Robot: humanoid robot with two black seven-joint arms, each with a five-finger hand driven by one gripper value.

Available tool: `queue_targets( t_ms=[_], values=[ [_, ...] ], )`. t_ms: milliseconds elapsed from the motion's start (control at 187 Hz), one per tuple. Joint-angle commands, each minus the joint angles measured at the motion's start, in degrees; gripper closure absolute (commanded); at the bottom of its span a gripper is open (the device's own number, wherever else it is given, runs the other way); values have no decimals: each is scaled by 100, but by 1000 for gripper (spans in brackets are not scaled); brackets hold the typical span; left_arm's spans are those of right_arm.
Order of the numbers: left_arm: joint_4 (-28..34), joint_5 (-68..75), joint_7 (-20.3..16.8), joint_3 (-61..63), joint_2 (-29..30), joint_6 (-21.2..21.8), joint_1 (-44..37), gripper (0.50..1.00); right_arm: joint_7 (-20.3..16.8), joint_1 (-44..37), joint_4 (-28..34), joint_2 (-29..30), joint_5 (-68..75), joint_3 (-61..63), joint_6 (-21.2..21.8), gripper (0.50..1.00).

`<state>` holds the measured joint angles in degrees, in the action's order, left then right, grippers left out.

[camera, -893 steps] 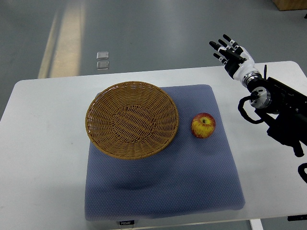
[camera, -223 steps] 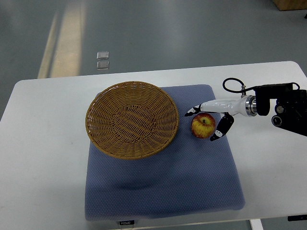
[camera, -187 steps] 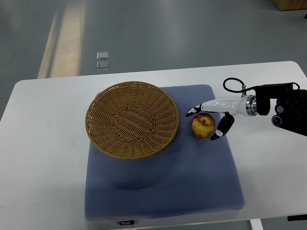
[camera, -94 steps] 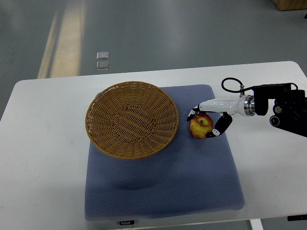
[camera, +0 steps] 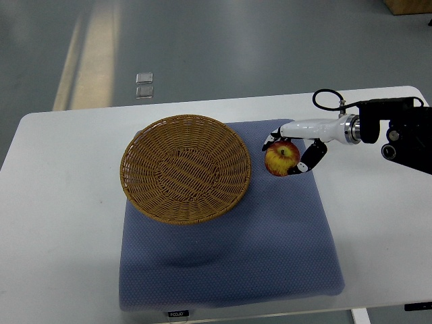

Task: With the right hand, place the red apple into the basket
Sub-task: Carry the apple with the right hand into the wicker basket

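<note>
Next, my right gripper releases the red apple inside the wicker basket [camera: 197, 150], between the basket's middle and far rim.
The red-and-yellow apple [camera: 281, 158] is held just right of the wicker basket [camera: 185, 169], above the blue mat. My right hand [camera: 286, 154] comes in from the right edge and is shut on the apple, with its black-tipped fingers [camera: 305, 160] curled round both sides. The basket is round and shallow and holds nothing. Between the apple and the basket's right rim there is a small gap. No left arm shows in the top view.
A blue padded mat [camera: 229, 256] covers the middle of the white table [camera: 61, 223], and the basket rests on its upper left part. Grey floor with two small pale squares [camera: 144, 84] lies beyond the table's far edge.
My right hand came down from the far right, closed its fingers on the apple, then lifted it slightly up and left toward the basket.
</note>
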<state>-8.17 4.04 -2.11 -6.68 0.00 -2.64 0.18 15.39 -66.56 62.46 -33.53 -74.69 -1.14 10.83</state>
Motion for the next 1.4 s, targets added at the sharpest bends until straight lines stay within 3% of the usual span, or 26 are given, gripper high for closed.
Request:
queue_targets(
  t_ms=[0,160,422,763,896,1265,1393],
  values=[
    [0,0,0,0,0,0,0,500,-1,-217,-190,48,-1,18,16,791],
    [0,0,0,0,0,0,0,500,17,-657,-524,145,95,44,-28,789],
    [0,0,0,0,0,0,0,500,17,-929,-629,892,104,44,-72,785],
    [0,0,0,0,0,0,0,500,-1,-806,-928,1797,104,44,-195,783],
    [0,0,0,0,0,0,0,500,-1,-622,-1042,2087,113,44,-459,779],
    [0,0,0,0,0,0,0,500,-1,-296,-1060,2351,104,44,-687,767],
    [0,0,0,0,0,0,0,500,-1,-138,-1060,2421,113,44,-960,767]
  ],
)
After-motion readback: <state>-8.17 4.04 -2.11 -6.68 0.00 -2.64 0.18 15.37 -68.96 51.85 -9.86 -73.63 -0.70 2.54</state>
